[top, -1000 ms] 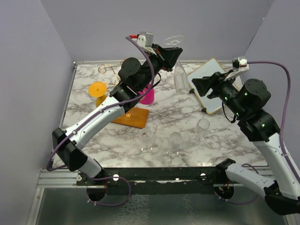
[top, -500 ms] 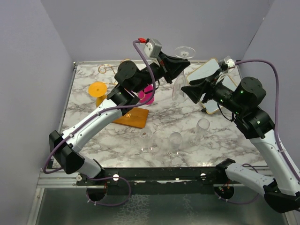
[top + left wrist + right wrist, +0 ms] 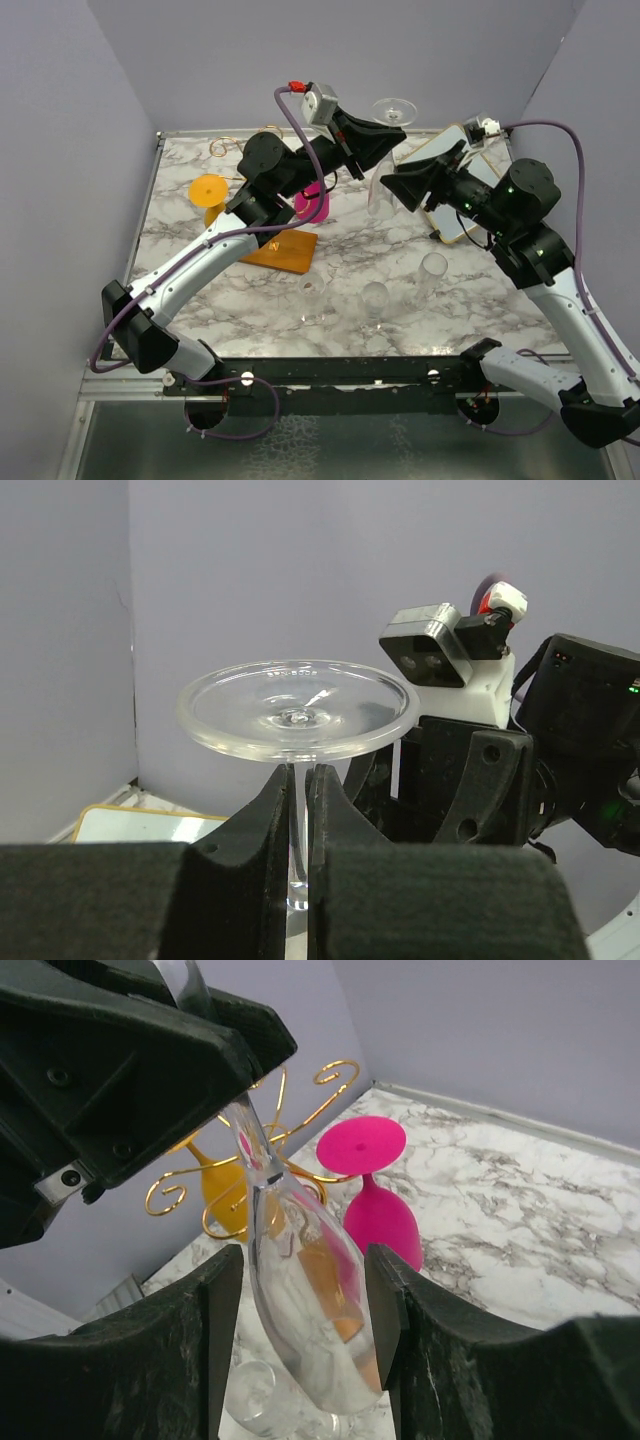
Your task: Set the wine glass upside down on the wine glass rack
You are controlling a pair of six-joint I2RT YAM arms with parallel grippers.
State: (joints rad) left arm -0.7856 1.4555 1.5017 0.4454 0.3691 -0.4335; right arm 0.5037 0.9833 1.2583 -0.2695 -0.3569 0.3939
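Note:
My left gripper is covering the part of the wine glass's stem that the rack must hold, so my right gripper needs to hold the glass while my left gripper takes the foot's rim [image 3: 299,751].
A clear wine glass [image 3: 381,190] hangs upside down in the air, foot on top. My left gripper [image 3: 375,140] is shut on its stem just under the foot; the left wrist view shows the fingers [image 3: 270,820] pinching the stem of the glass [image 3: 295,708]. My right gripper [image 3: 405,185] is open, with its jaws on either side of the bowl [image 3: 310,1290] and a small gap on each side. The wine glass rack's gold wire [image 3: 222,148] and orange-brown base [image 3: 285,252] stand at the back left, also seen in the right wrist view [image 3: 300,1090].
A pink glass [image 3: 312,205] and a yellow glass [image 3: 210,192] hang upside down on the rack. Three clear glasses [image 3: 433,268] [image 3: 374,297] [image 3: 313,295] stand on the marble table. A white wood-framed board [image 3: 455,218] lies at the back right.
My left arm has carried the glass a little to the right and toward the front. My right gripper has swung left and now has its open jaws around the bowl.

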